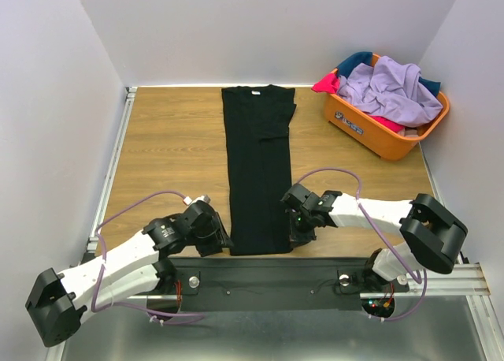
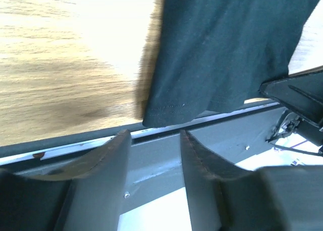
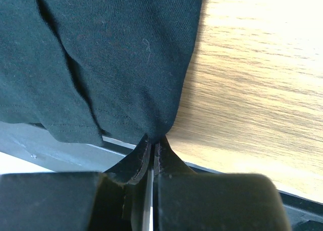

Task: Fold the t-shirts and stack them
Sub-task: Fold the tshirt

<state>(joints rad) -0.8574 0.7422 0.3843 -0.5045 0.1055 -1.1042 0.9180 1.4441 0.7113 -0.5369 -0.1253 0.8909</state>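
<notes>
Next, my left gripper pinches that corner (image 1: 235,251), the loose one of the t-shirt's hem lying ahead of its open fingers, before both of my grippers fold the hem up.
The black t-shirt (image 1: 257,168) lies folded into a long narrow strip down the middle of the table, collar at the far end. My right gripper (image 1: 298,236) is shut on the shirt's near right hem corner (image 3: 156,125). My left gripper (image 1: 224,243) is open and empty beside the near left hem corner (image 2: 161,112), just off the table's front edge. Lavender (image 1: 390,89), pink-red (image 1: 325,83) and teal (image 1: 354,61) shirts are heaped in the basket.
The orange basket (image 1: 370,132) stands at the back right of the wooden table (image 1: 173,140). A metal rail (image 1: 268,270) runs along the near edge. White walls close in on three sides.
</notes>
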